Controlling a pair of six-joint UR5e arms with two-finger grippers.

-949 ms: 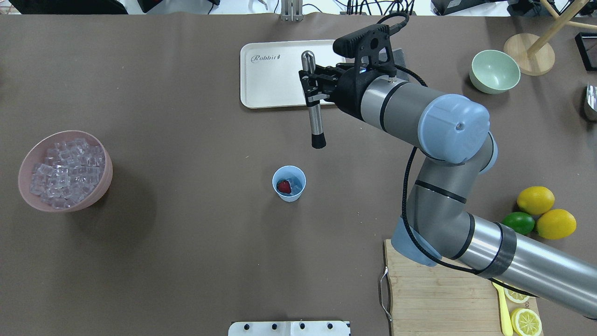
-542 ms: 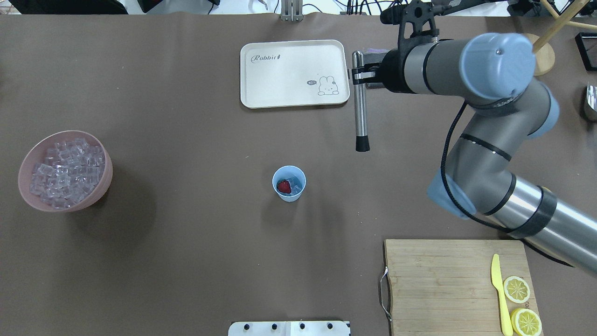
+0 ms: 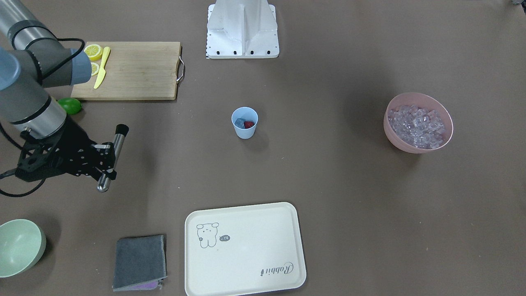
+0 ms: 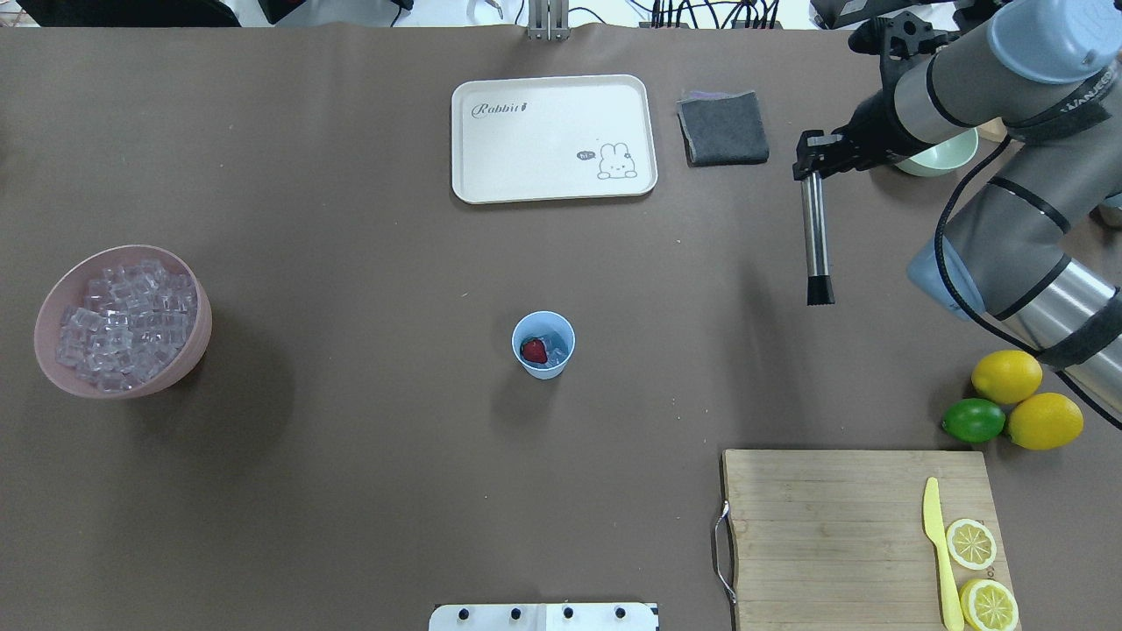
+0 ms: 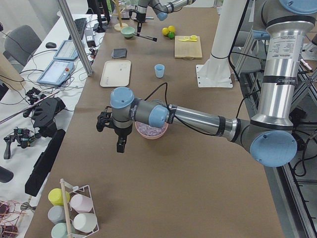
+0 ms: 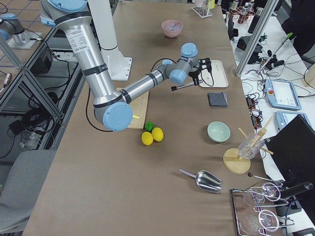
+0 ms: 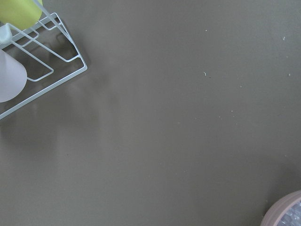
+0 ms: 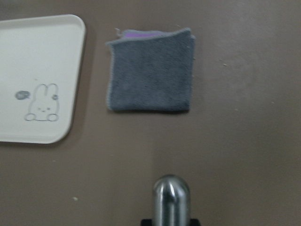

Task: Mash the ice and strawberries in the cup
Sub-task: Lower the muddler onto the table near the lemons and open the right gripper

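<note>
Next, my right gripper sets the steel muddler down and lets go of it on the table (image 3: pixel 75 158) between the lime and the green bowl.
The light-blue cup (image 4: pixel 543 361) stands mid-table and also shows in the front-facing view (image 3: pixel 245 130). In it lie a red strawberry (image 4: pixel 532 351) and clear ice (image 4: pixel 555 350). My right gripper (image 4: pixel 811 166) is shut on a steel muddler (image 4: pixel 817 237) with a black tip, held level above the table far right of the cup. The muddler's rounded end shows in the right wrist view (image 8: pixel 171 197). My left gripper (image 5: pixel 120 147) hangs beside the pink bowl (image 4: pixel 202 337) of ice cubes (image 4: pixel 123 320); I cannot tell whether it is open or shut.
A cream tray (image 4: pixel 552 140) and a grey cloth (image 4: pixel 723 127) lie at the far side. A cutting board (image 4: pixel 824 526) with knife and lemon slices, two lemons (image 4: pixel 1006 375), a lime (image 4: pixel 973 420) and a green bowl (image 3: pixel 20 246) are on the right. A cup rack (image 7: pixel 28 61) lies below my left wrist.
My right arm has swung to the right with the muddler, from over the tray to beyond the grey cloth. The cup and its contents have not moved.
</note>
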